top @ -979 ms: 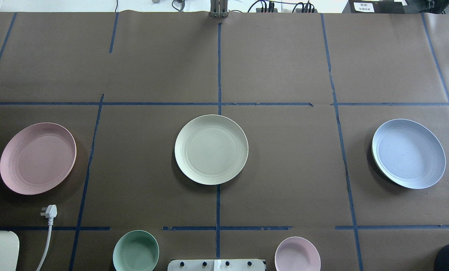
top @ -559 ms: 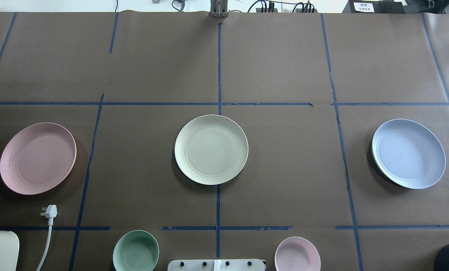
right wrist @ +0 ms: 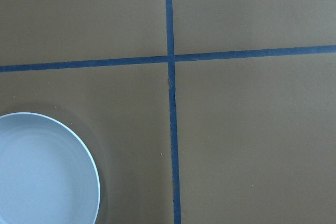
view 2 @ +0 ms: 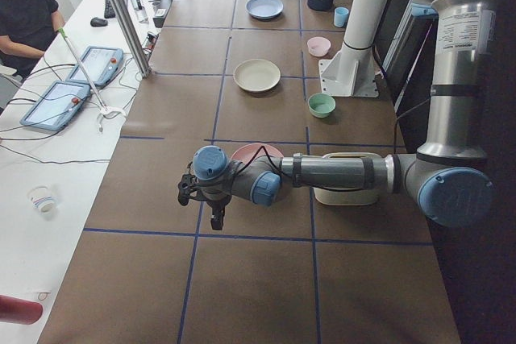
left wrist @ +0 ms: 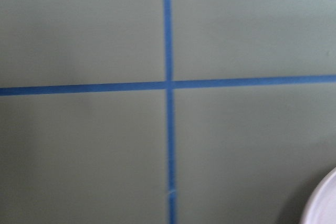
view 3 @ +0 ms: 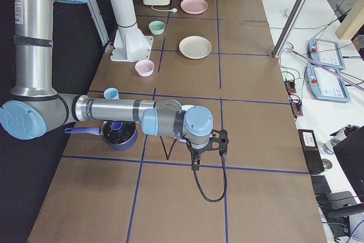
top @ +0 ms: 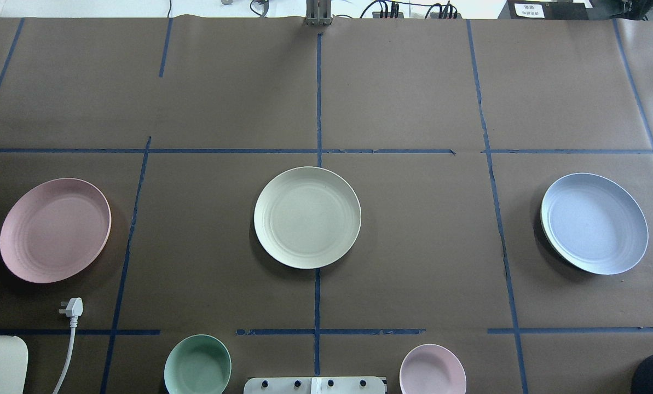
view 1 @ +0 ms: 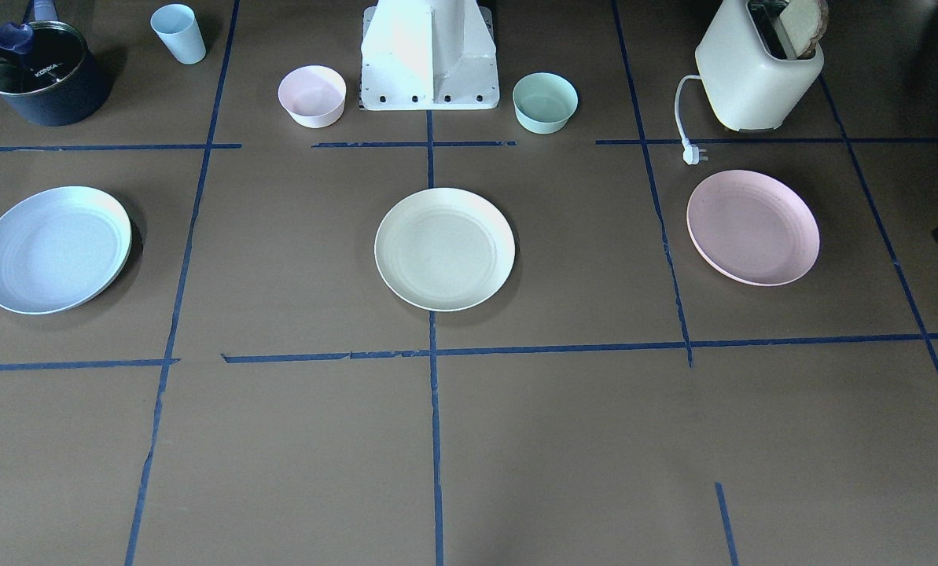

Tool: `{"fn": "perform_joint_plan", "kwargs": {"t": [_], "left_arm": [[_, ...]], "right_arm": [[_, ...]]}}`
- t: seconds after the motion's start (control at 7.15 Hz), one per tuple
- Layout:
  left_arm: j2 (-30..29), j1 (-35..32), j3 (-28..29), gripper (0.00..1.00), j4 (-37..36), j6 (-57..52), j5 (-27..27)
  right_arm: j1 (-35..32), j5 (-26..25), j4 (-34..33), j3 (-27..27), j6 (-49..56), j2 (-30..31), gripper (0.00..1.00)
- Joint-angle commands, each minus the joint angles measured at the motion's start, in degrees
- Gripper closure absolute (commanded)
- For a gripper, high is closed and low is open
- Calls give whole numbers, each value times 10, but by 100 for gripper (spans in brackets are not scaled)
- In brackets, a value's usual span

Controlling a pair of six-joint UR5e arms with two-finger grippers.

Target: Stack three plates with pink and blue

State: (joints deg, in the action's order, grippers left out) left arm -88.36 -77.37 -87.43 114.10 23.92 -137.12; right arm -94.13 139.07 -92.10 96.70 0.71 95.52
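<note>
I should next move my left gripper to the pink plate's outer rim (view 1: 817, 226), on the side away from the cream plate, and close it there.
Three equal plates lie apart in a row on the brown table. The pink plate (top: 55, 230) is at the left, the cream plate (top: 307, 217) in the middle and the blue plate (top: 594, 223) at the right. In the front-facing view they are mirrored: blue (view 1: 753, 228), cream (view 1: 445, 248), pink (view 1: 53, 249). My left gripper (view 2: 201, 209) hangs over the table beyond the pink plate. My right gripper (view 3: 209, 155) hangs beyond the blue plate (right wrist: 42, 171). Each shows clearly only in a side view, and it is open.
Along the robot's edge stand a mint-green bowl (top: 197, 365), a small pink bowl (top: 433, 369), a cream toaster (view 1: 755, 71) with its white plug (top: 73, 307), a dark pot (view 1: 40, 71), a light blue cup (view 1: 178, 33) and the robot's base (view 1: 429, 59).
</note>
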Motion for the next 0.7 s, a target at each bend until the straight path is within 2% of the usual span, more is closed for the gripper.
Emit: {"fn": "perform_joint_plan", "kwargs": {"t": [0.0, 0.56], "left_arm": [[28, 84, 1, 0, 159, 191, 5], [32, 160, 1, 0, 162, 193, 5]], "right_arm": [[0, 2, 0, 2, -1, 0, 0], [0, 7, 0, 12, -1, 1, 0]]}}
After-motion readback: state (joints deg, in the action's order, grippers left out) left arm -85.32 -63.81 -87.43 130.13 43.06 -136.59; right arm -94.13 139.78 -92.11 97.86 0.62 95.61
